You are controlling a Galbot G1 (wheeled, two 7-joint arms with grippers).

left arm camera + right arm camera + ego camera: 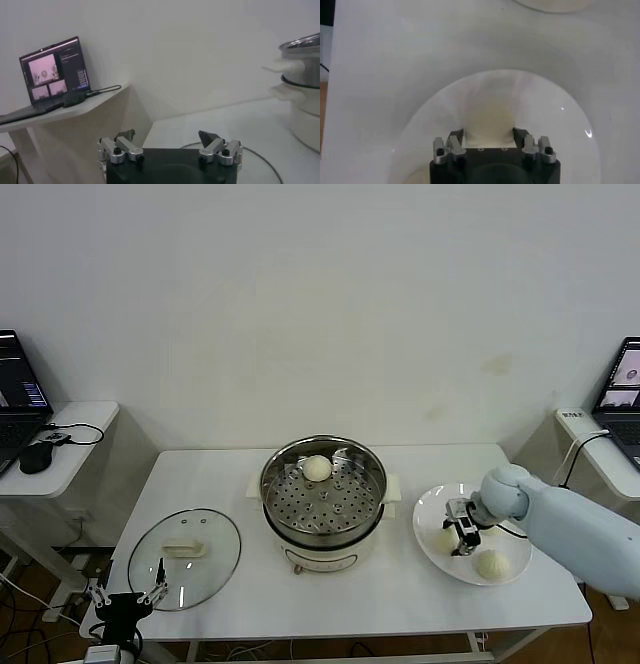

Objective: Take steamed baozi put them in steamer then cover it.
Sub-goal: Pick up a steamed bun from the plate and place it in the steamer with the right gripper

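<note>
Next, I release the baozi from my right gripper on the steamer's tray (pixel 292 488), between the baozi there and the rim on the lid side.
The steamer (pixel 372 502) stands mid-table, and one steamed baozi (pixel 317 468) lies on its perforated tray. To its right, a white plate (pixel 430 514) carries three more baozi. My right gripper (pixel 462 546) reaches down onto the plate and is shut on the leftmost baozi (pixel 443 539). In the right wrist view both fingers press the sides of this baozi (pixel 488 120), over the plate (pixel 420 130). Another baozi (pixel 492 564) lies free by the plate's front edge. My left gripper (pixel 128 592) waits open and empty at the table's front left corner, also seen as the left gripper (pixel 167 137).
The glass lid (pixel 185 556) with its cream handle lies flat on the table left of the steamer, just beyond my left gripper. Side tables with laptops (pixel 18 389) stand on both sides. The steamer's side (pixel 302 65) shows in the left wrist view.
</note>
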